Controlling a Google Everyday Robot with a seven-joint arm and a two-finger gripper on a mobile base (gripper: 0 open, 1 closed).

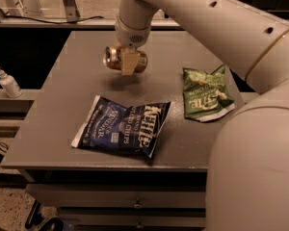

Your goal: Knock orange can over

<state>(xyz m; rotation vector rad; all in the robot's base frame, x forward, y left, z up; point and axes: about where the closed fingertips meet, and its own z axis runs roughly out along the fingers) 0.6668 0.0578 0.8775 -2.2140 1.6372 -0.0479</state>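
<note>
I need to let go of the orange can with my gripper, laying it on its side on the grey table (117,78) behind the blue chip bag.
The orange can (113,57) is coppery gold with a silver top. It lies on its side in my gripper (128,61), top pointing left. My gripper is shut on it, and one beige finger (129,65) crosses the front of the can. Can and gripper hang low over the back middle of the grey table (62,95), and a shadow lies just beneath them. The can does not touch the surface.
A blue chip bag (123,129) lies at the table's front middle. A green chip bag (204,94) lies at the right. A white pump bottle (8,82) stands on a ledge to the left. My arm fills the right side of the view.
</note>
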